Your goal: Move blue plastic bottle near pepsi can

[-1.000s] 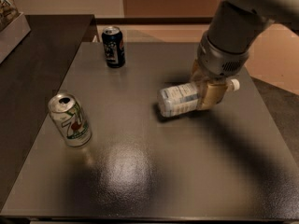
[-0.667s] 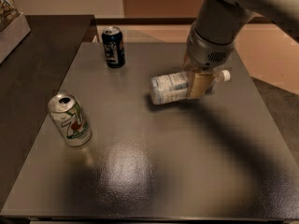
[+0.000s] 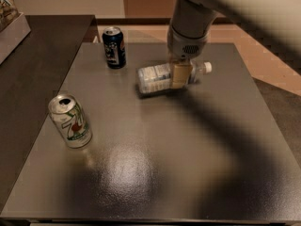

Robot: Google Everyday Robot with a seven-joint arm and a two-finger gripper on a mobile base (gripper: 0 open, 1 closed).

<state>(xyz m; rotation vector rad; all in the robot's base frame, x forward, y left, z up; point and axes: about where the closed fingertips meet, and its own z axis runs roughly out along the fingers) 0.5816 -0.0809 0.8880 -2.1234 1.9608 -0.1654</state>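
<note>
Next, my gripper releases the plastic bottle on the grey table [image 3: 151, 68], with the bottle's base close beside the foot of the pepsi can.
The clear plastic bottle [image 3: 157, 77] lies on its side, cap pointing right, held just above the grey table [image 3: 188, 164]. My gripper [image 3: 181, 74] comes down from the arm at the top right and is shut on the bottle near its neck end. The pepsi can [image 3: 114, 47] stands upright at the table's far left part, a short way left of and beyond the bottle's base.
A white-and-green 7UP can [image 3: 70, 121] stands upright at the left middle of the table. A dark counter [image 3: 28, 79] adjoins the table on the left, with a box [image 3: 9, 18] at the far left corner.
My gripper has carried the bottle leftward and farther back, closer to the pepsi can. The cans have not moved.
</note>
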